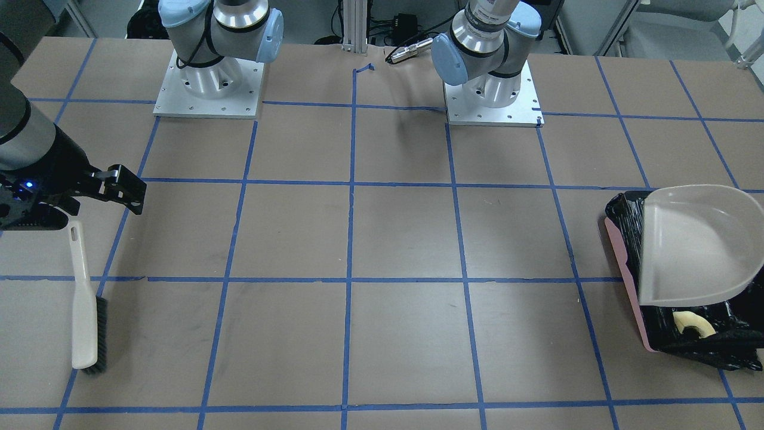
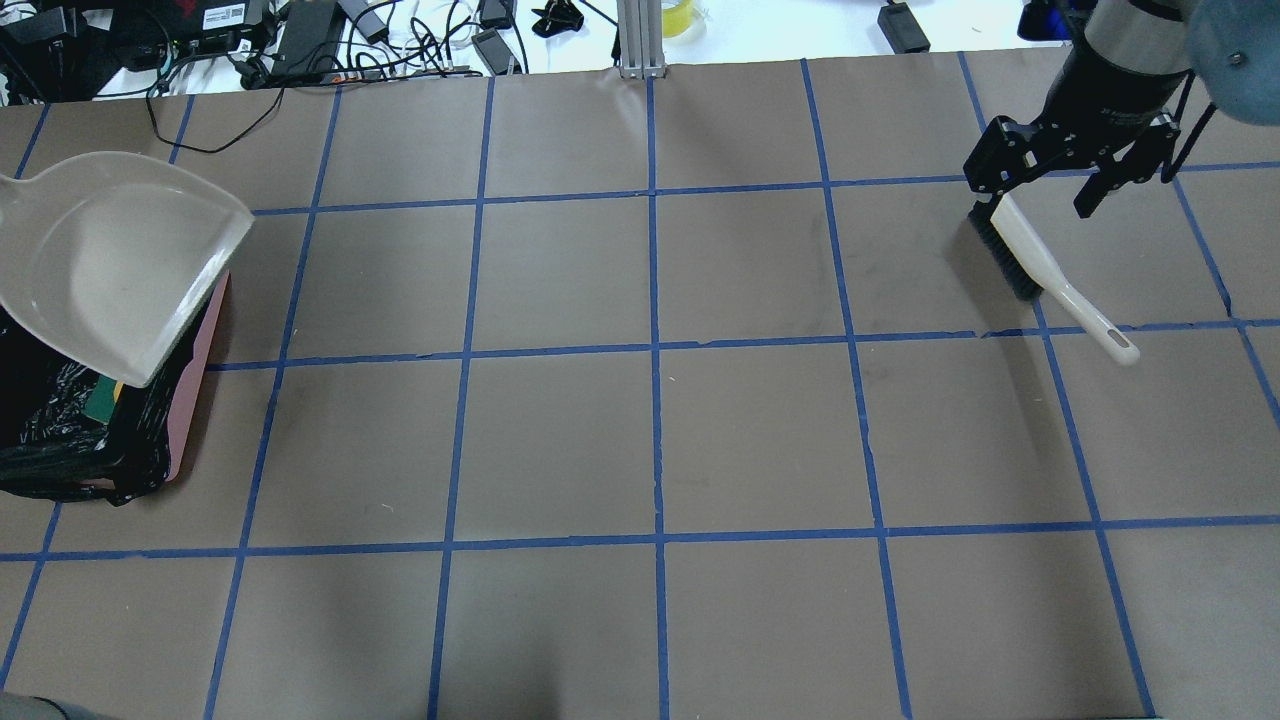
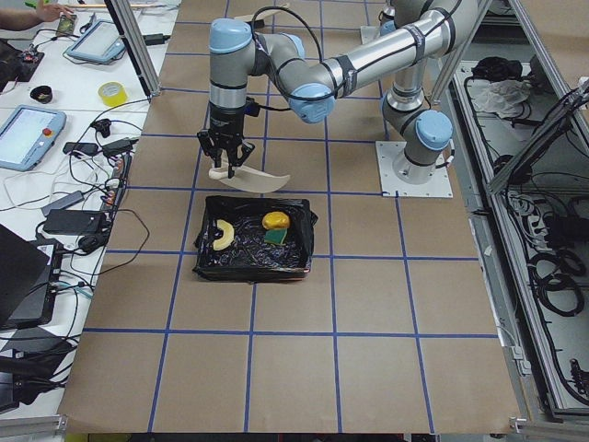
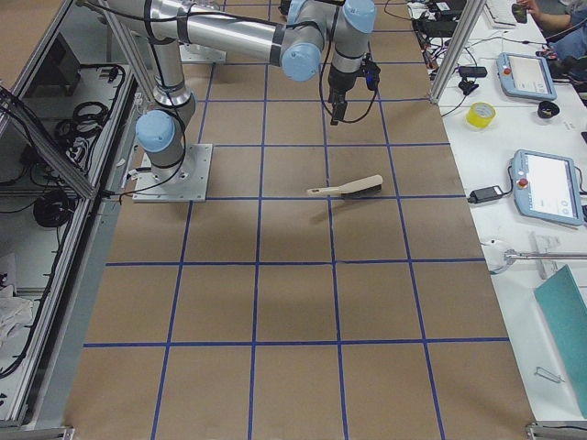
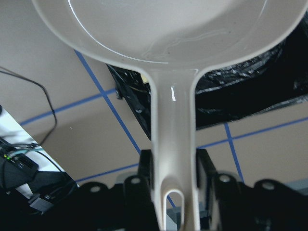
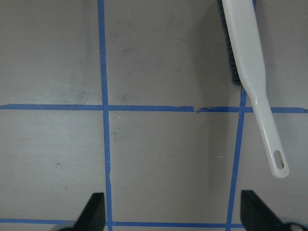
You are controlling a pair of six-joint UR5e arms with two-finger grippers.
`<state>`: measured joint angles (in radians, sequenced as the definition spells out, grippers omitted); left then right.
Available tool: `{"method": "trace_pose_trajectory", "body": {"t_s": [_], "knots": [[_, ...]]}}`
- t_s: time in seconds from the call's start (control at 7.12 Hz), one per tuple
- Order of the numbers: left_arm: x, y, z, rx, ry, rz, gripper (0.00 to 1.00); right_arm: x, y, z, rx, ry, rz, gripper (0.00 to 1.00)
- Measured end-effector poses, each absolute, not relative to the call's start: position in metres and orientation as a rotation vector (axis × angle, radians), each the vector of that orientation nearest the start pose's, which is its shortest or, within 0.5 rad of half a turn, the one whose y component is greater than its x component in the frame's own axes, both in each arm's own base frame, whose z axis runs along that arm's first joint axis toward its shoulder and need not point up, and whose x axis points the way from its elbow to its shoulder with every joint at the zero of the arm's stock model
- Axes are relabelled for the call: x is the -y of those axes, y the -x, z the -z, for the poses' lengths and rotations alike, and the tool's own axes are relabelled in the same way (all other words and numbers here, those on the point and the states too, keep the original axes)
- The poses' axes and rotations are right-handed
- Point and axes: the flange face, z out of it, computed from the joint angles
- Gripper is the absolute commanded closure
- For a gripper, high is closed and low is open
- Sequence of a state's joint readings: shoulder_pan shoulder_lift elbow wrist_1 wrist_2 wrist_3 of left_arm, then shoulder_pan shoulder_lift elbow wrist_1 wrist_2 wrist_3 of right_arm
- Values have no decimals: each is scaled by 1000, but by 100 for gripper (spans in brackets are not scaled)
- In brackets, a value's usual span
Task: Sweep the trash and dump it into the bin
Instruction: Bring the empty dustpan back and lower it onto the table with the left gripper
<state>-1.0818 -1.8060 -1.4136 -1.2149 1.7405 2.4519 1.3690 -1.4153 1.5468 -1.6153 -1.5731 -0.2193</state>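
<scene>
The robot's left gripper needs to release the cream dustpan on the brown table (image 1: pixel 494 337) next to the bin, toward the brush.
The bin (image 3: pixel 253 267), pink with a black bag, holds all three trash items: the orange lump (image 3: pixel 275 221), the pale crescent (image 3: pixel 222 236) and the yellow-green sponge (image 3: pixel 277 237). The bin also shows in the front view (image 1: pixel 624 269) and the overhead view (image 2: pixel 200 380). My left gripper (image 5: pixel 173 168) is shut on the handle of the cream dustpan (image 5: pixel 173 125). It holds the empty dustpan (image 1: pixel 698 245) tilted over the bin. My right gripper (image 2: pixel 1040 185) is open and empty, just above the brush (image 2: pixel 1050 270) that lies flat on the table.
The brush (image 6: pixel 250 72) lies at the table's right side with its handle toward the robot. Blue tape lines grid the brown table (image 2: pixel 650 440). Cables and devices lie beyond the far edge (image 2: pixel 300 40). The arm bases (image 1: pixel 209 83) stand at the far edge in the front view.
</scene>
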Motion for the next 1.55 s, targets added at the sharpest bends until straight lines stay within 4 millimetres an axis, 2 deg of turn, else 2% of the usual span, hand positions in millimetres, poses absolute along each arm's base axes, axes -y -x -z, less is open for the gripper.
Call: {"method": "trace_pose_trajectory", "body": {"t_s": [0.28, 0.56, 0.84, 0.98, 1.26, 1.55], "knots": [[616, -143, -434, 1958, 2633, -47, 100, 561, -21, -422, -3121, 28, -137, 0], [638, -109, -384, 1985, 2441, -122, 100, 561, -21, -422, -3117, 27, -138, 0], [663, -79, -334, 1955, 2387, -121, 100, 561, -21, -422, -3115, 26, -137, 0], [673, -75, -308, 1940, 2378, -121, 100, 561, -21, -421, -3115, 26, -138, 0], [686, -71, -271, 1909, 2358, -153, 100, 561, -21, -421, -3115, 26, -138, 0], [692, -63, -254, 1888, 2334, -197, 100, 561, -21, -423, -3119, 26, -135, 0]]}}
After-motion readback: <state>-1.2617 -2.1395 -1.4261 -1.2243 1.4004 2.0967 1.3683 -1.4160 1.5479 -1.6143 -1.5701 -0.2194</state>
